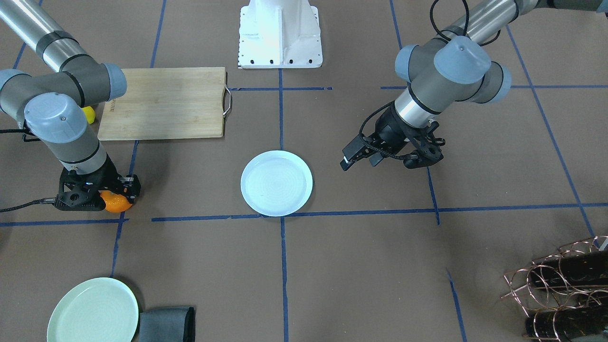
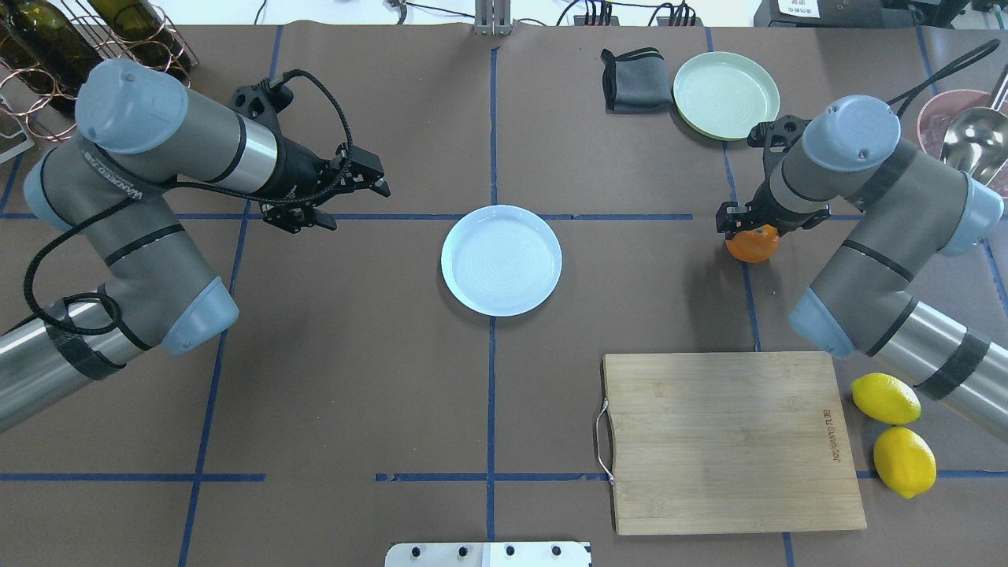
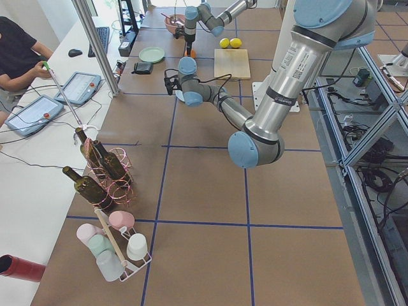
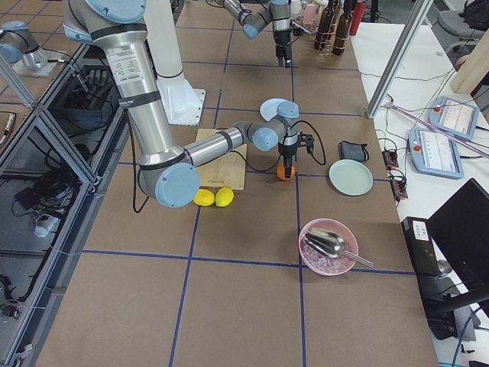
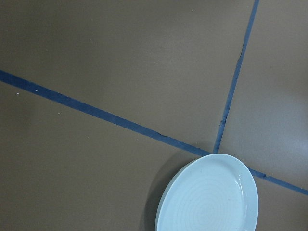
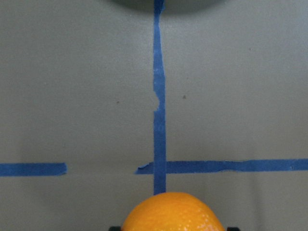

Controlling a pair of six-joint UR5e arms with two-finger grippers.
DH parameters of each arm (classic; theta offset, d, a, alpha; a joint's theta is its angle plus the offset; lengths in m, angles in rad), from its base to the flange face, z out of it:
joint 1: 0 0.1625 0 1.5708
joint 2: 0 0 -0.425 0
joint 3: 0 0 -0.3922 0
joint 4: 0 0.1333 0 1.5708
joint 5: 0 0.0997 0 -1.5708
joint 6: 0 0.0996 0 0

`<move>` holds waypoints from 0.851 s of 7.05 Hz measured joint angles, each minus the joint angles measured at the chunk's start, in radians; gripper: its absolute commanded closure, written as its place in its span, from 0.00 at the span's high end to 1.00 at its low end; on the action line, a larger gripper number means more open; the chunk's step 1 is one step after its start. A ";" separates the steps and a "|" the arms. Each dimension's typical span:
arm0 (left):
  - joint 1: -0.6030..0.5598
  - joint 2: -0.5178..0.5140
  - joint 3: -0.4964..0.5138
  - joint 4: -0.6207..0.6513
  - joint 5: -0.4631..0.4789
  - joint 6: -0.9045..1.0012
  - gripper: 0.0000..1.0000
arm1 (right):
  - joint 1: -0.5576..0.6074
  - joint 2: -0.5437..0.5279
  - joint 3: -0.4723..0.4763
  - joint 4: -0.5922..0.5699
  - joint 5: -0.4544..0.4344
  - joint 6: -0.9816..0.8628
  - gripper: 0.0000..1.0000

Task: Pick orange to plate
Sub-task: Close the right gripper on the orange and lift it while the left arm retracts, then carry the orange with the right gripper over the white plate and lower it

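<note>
Next, my right gripper puts the orange down near the centre of the pale bluish-white plate (image 1: 271, 184).
The orange (image 2: 753, 245) sits on a blue tape line at the table's right, also seen in the front view (image 1: 115, 203). My right gripper (image 2: 749, 228) comes down over it, its fingers against both sides. In the right wrist view the orange (image 6: 172, 212) fills the bottom centre between the fingertips. The pale bluish-white plate (image 2: 501, 260) lies bare at the table's middle (image 1: 276, 183), about two plate-widths left of the orange. My left gripper (image 2: 350, 205) hovers open and holds nothing, left of the plate. The left wrist view catches the plate (image 5: 207, 197) at its lower right.
A bamboo cutting board (image 2: 728, 441) lies near the robot on the right, with two lemons (image 2: 886, 398) beside it. A mint-green plate (image 2: 725, 94) and a grey cloth (image 2: 634, 79) lie beyond the orange. A wire bottle rack (image 2: 94, 31) stands far left, a pink bowl with a ladle (image 2: 969, 134) far right.
</note>
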 measured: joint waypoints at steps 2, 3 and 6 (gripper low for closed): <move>-0.039 0.007 -0.061 0.135 0.000 0.130 1.00 | 0.018 -0.003 0.074 -0.005 0.021 0.002 0.00; -0.077 0.014 -0.105 0.215 0.002 0.275 1.00 | 0.034 -0.003 0.126 -0.010 0.049 0.008 0.00; -0.198 0.152 -0.224 0.320 0.010 0.713 1.00 | 0.041 0.043 0.212 -0.007 0.090 0.082 0.00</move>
